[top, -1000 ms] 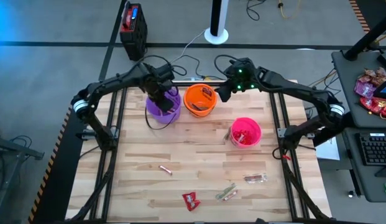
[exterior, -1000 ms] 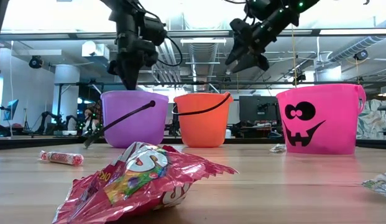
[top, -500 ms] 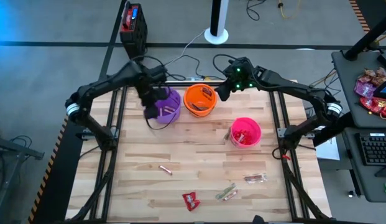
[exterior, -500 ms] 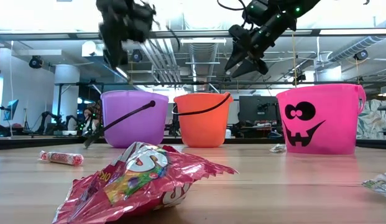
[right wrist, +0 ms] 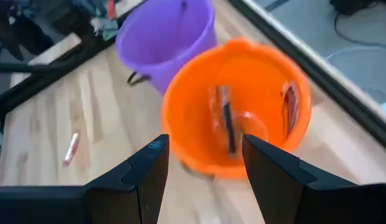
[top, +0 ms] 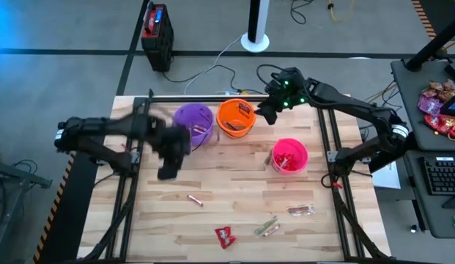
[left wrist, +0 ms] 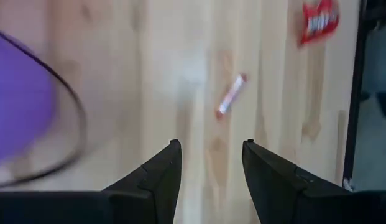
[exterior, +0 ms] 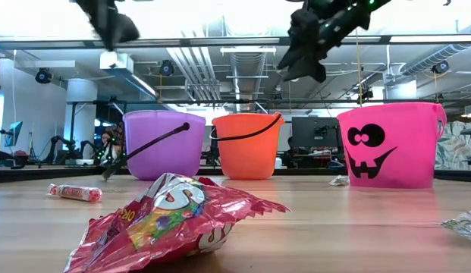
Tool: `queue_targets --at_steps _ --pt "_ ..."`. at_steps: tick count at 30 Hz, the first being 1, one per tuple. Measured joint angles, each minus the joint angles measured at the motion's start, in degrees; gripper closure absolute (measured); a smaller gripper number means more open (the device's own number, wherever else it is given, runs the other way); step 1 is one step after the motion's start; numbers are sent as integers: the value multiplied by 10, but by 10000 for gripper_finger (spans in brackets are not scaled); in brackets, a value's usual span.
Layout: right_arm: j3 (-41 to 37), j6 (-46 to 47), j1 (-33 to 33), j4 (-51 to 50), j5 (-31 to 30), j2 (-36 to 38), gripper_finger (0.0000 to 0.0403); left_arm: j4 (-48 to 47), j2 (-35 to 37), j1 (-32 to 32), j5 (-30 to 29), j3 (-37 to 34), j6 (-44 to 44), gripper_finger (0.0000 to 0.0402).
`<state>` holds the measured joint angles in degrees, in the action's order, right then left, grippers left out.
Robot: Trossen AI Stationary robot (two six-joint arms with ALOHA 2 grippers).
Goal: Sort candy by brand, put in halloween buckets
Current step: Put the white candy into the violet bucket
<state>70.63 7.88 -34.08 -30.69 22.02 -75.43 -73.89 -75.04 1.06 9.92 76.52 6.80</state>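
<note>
The pink stick lies alone between the purple bucket and the red packet, and next I will move my left gripper there and close it on the stick's body [top: 195, 200] [left wrist: 231, 97].
Three buckets stand near the table's far edge: purple [top: 192, 123], orange [top: 236, 117] with dark bars inside [right wrist: 227, 127], and pink [top: 289, 155]. Loose candy lies on the near half: a pink stick [top: 195, 199], a red packet [top: 226, 236], tan sticks [top: 267, 226] and a brownish bar [top: 300, 211]. My left gripper [top: 168, 158] hovers open and empty left of and nearer than the purple bucket, and its wrist view looks down on the pink stick [left wrist: 231, 104]. My right gripper [top: 267, 110] hangs open and empty just right of the orange bucket's rim [right wrist: 242, 46].
A black and red box-shaped device [top: 157, 33] and a white post base [top: 255, 40] stand on the floor beyond the far edge. Black frame rails [top: 132, 147] run along the table's left and right sides. Bare wood lies between the buckets and the loose candy.
My left gripper has risen from over the purple bucket and swung toward the table's left and near side, ending over bare wood beside the bucket. The right gripper has stayed by the orange bucket. Buckets and loose candy have not moved.
</note>
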Motion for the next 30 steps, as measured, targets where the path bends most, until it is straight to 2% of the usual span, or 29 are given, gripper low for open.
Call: queue_targets --at_steps 5,9,19,24,30 --pt "-2 -24 12 -73 0 33 206 34 5 133 -20 -59 87 249" --pt "-3 -27 16 -85 0 55 206 93 -9 190 -32 -105 100 249" --pt "-4 -8 16 -84 -1 87 207 212 -65 195 -47 -170 71 249" --pt "-5 -3 16 -85 -1 88 207 302 -133 195 -63 -185 57 249" --pt "-5 -3 16 -86 -1 90 207 348 -223 195 -64 -188 59 249"
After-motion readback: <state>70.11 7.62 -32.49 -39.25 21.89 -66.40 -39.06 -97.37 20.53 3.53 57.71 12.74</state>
